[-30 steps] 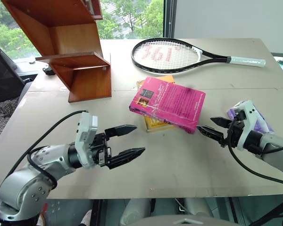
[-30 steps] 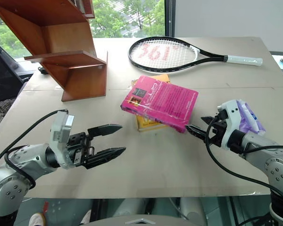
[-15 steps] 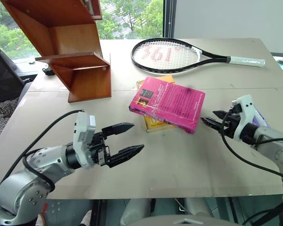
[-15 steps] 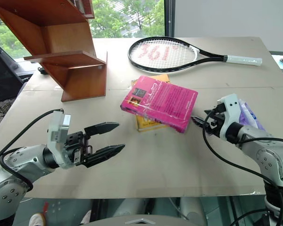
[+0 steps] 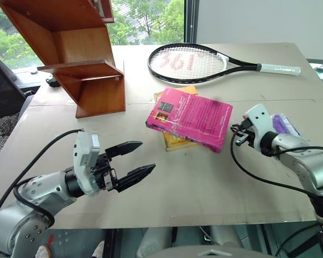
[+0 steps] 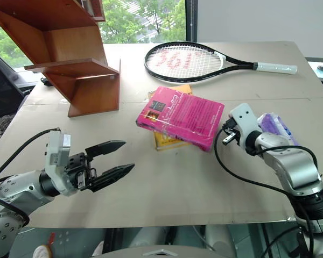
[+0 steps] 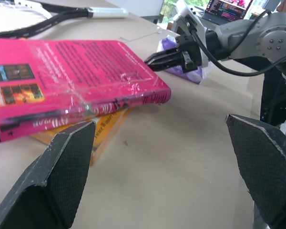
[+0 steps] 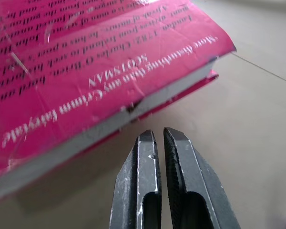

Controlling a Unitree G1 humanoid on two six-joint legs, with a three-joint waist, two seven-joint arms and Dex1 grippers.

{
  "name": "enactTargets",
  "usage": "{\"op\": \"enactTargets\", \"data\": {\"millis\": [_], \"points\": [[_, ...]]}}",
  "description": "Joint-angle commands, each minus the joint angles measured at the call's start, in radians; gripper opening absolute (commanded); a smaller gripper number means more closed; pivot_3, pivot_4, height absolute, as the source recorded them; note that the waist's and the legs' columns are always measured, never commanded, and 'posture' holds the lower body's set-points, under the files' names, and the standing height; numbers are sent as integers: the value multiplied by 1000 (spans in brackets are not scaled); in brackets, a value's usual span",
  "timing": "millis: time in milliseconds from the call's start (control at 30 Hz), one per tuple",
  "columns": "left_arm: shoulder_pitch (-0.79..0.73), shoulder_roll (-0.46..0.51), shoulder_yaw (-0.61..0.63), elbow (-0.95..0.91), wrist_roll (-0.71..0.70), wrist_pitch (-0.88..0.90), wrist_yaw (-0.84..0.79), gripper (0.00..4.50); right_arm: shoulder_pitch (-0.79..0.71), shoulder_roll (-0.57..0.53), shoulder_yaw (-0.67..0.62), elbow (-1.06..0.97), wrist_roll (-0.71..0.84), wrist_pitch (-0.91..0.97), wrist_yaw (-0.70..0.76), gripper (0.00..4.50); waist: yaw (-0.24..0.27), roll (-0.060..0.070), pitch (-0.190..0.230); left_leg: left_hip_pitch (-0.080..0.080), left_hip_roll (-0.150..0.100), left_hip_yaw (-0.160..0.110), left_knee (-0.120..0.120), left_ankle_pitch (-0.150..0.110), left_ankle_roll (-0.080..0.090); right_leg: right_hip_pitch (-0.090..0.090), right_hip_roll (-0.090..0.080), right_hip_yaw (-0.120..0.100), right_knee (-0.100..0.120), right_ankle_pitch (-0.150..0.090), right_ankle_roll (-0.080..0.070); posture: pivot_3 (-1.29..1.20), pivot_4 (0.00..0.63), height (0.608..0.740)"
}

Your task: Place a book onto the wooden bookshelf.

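The magenta-pink book's near-side spine [image 5: 170,132] [image 7: 50,123] will be gripped by my left gripper toward its end by the wooden bookshelf, where the book sticks out.
The magenta-pink book [image 5: 191,117] lies flat on the table, resting on an orange-yellow book [image 5: 175,143]. My right gripper [image 8: 159,134] is shut with nothing between its fingers. Its tips sit just in front of the book's pale page edge, near its right corner [image 7: 155,59]. Whether they touch the book I cannot tell. To the near left of the books, my left gripper [image 5: 146,157] hangs open and empty above the table, pointing toward them. At the far left stands the wooden bookshelf [image 5: 91,70], reddish brown with slanted sides.
A black tennis racket [image 5: 194,62] with a white grip lies behind the books. A purple packet [image 6: 274,126] sits by my right wrist. The table's near edge [image 5: 167,221] runs just below both arms. A dark chair [image 5: 2,86] stands beside the shelf.
My right gripper has shut, rolled and moved forward up to the pink book's right edge. My left gripper, still open, has drifted slightly to the left.
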Motion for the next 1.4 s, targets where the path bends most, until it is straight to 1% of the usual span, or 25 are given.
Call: {"op": "enactTargets", "data": {"millis": [33, 333, 467, 533, 633, 667, 700, 767, 833, 867, 900, 933, 1000, 1067, 1167, 1300, 1400], "points": [[21, -1, 43, -29, -3, -27, -5, 4500, -60, 40, 10, -28, -24, 31, -21, 124, 0, 0, 0, 0, 0, 0, 0, 0, 0, 0, 0, 0, 0, 0, 0, 0, 150, 740], [67, -19, 48, -25, 10, -55, -5, 4500, -211, 202, 81, 36, -91, 92, -69, 124, -3, 0, 0, 0, 0, 0, 0, 0, 0, -1, 0, 0, 0, 0, 0, 0, 150, 740], [81, -29, 46, -22, 12, -61, 2, 4500, -229, 237, 97, 84, -122, 63, -65, 124, 1, 0, 0, -1, 0, 0, 0, 0, 0, -1, 0, 0, 0, 0, 0, 0, 150, 740], [90, -40, 45, -23, -4, -50, 20, 4500, -209, 218, 94, 93, -134, 22, -38, 124, 0, 0, 0, -1, 0, 0, 0, 0, 0, -1, 0, 0, 0, 0, 0, 0, 150, 740], [107, -68, 40, -24, -46, -23, 63, 4500, -150, 168, 29, 72, -114, -57, 28, 895, 1, 0, 0, -1, 0, 0, 0, 0, 0, -1, 0, 0, 0, 0, 0, 0, 150, 740], [110, -77, 39, -23, -65, -12, 83, 4500, -128, 148, 10, 63, -105, -78, 54, 1321, 2, 0, 0, -1, 0, 0, 0, 0, 0, -1, 0, 0, -1, 0, 0, 0, 150, 740], [112, -89, 34, -23, -85, 1, 108, 4500, -99, 120, -11, 49, -95, -114, 92, 1879, 3, 0, 0, -1, 0, 0, 0, 0, 0, -1, 0, 0, -1, 0, 0, 0, 150, 740], [116, -110, 24, -26, -120, 23, 150, 4500, -44, 77, -51, 21, -64, -184, 171, 2646, 2, 0, 0, -1, 0, 0, 0, 0, 0, -1, 0, 0, -1, 0, 0, 0, 150, 740], [116, -139, 13, -20, -180, 56, 222, 4500, 22, 50, -131, -26, 18, -242, 266, 3524, 1, 0, 0, -1, 0, 1, 0, 0, 0, -1, 0, 1, 0, 0, 0, 0, 150, 740], [112, -153, 7, -11, -206, 73, 262, 4500, 55, 40, -170, -51, 59, -275, 316, 4117, -1, 0, 0, -1, 0, 0, 0, 0, 0, -1, 0, 1, 0, 0, 0, 0, 150, 740], [102, -178, 2, 8, -257, 92, 333, 4500, 89, 30, -215, -80, 114, -297, 370, 4375, -1, 0, 0, 0, 0, 1, 0, 0, 0, -1, 0, 1, 0, 0, 0, 0, 150, 740], [90, -201, -7, 33, -308, 116, 412, 4500, 123, 14, -253, -112, 162, -316, 428, 4375, 0, 0, 0, 0, 0, 1, 0, 0, 0, -1, 0, 1, 0, 0, 0, 0, 150, 740], [59, -239, -22, 82, -409, 145, 548, 4500, 177, -26, -288, -166, 231, -331, 522, 4375, 3, 0, 0, 0, 0, 1, 0, 0, 0, 0, 0, 1, 1, 0, 0, 0, 150, 740], [14, -274, -40, 135, -534, 159, 673, 4500, 200, -44, -300, -198, 272, -343, 562, 4375, 2, -1, 0, 1, 1, 1, 1, 0, 0, 0, 0, 1, 2, 0, 0, 0, 150, 740], [-58, -330, -83, 223, -653, 167, 838, 4500, 215, -55, -301, -234, 301, -367, 590, 4375, 3, -2, -1, 2, 0, 1, 3, 0, 0, 1, 0, 1, 3, 0, 0, 0, 150, 740], [-154, -420, -142, 306, -730, 155, 945, 4500, 236, -65, -292, -271, 319, -374, 595, 4375, 5, -3, -2, 2, 0, 1, 4, 0, 0, 2, 0, 1, 3, 1, 1, 0, 150, 740], [-207, -474, -160, 346, -731, 138, 985, 4500, 248, -68, -292, -282, 320, -377, 581, 4375, 6, -4, -2, 1, 0, 1, 5, 0, 0, 2, 0, 1, 3, 1, 1, 0, 150, 740]]}}
